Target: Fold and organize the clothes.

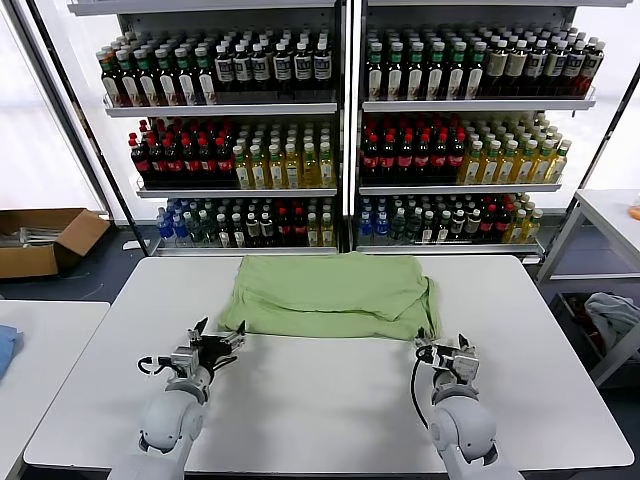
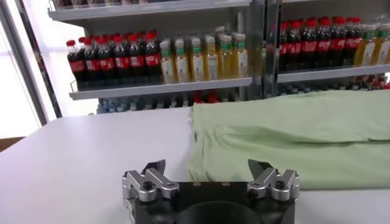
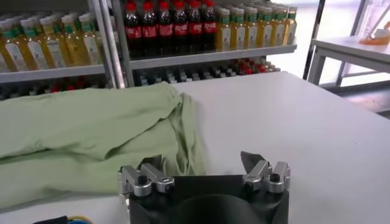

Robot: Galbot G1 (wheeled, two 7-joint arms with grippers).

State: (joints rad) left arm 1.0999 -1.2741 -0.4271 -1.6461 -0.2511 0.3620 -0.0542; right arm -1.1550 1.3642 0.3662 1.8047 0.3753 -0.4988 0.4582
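Observation:
My left gripper and my right gripper are to pinch the shirt's near corners (image 1: 231, 318) and pull it closer before folding, because the shirt lies at the table's far edge.
The light green polo shirt (image 1: 330, 295) lies folded into a wide rectangle on the far middle of the white table (image 1: 330, 410); its collar, buttons and chest print are hidden. My left gripper (image 1: 218, 342) is open and empty just short of the shirt's near left corner. My right gripper (image 1: 442, 348) is open and empty just short of its near right corner. The shirt fills the area ahead of the left gripper (image 2: 207, 167) in the left wrist view (image 2: 292, 137) and lies ahead of the right gripper (image 3: 201, 163) in the right wrist view (image 3: 85, 134).
Shelves of bottled drinks (image 1: 330, 140) stand behind the table. A second table (image 1: 40, 350) is at the left with a blue cloth (image 1: 5, 350) at its edge. A cardboard box (image 1: 45, 240) is on the floor. A grey-white cloth bundle (image 1: 615, 315) lies at the right.

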